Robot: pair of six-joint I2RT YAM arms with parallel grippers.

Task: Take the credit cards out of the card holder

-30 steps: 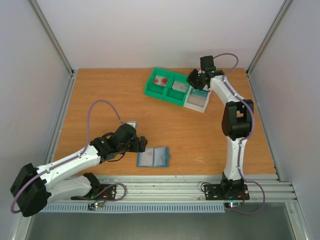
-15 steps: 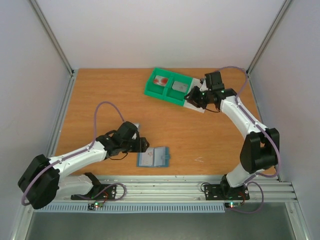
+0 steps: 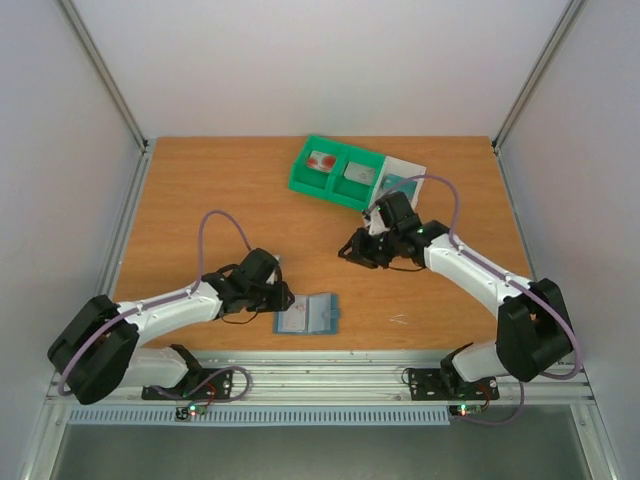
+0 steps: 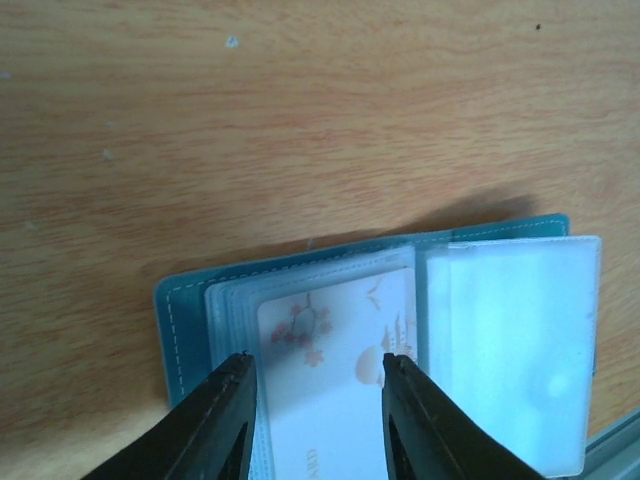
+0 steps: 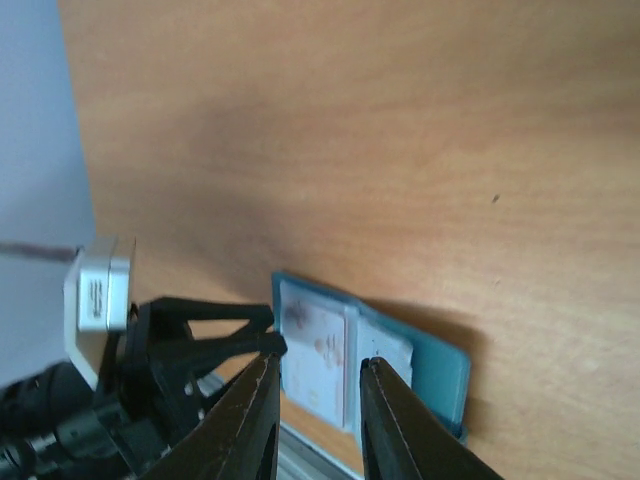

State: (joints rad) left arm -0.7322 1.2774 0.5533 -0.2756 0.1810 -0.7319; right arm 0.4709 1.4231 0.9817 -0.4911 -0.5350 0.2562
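Observation:
The robot's right hand needs to next move to the white credit card's edge (image 3: 306, 316) (image 5: 344, 367) beside the middle fold of the card holder and close there.
The blue-grey card holder (image 3: 306, 315) lies spread open near the table's front edge. In the left wrist view a white credit card with red marks (image 4: 335, 385) sits inside a clear sleeve of the card holder (image 4: 180, 320). My left gripper (image 4: 318, 365) hovers over that left half, jaws apart on either side of the card. In the top view the left gripper (image 3: 286, 298) is at the holder's left edge. My right gripper (image 3: 347, 250) hangs open and empty above the table, behind the holder. Its wrist view looks down on the card holder (image 5: 440, 365).
A green tray (image 3: 300, 180) at the back holds a red-marked card (image 3: 322, 160) and a grey card (image 3: 355, 172). Its white compartment (image 3: 410, 163) holds a teal card (image 3: 402, 185). The metal rail (image 3: 400, 370) runs along the near edge.
My right arm has swung from the tray down toward the middle of the table, nearer the holder. My left gripper has edged onto the holder's left half and its jaws have narrowed.

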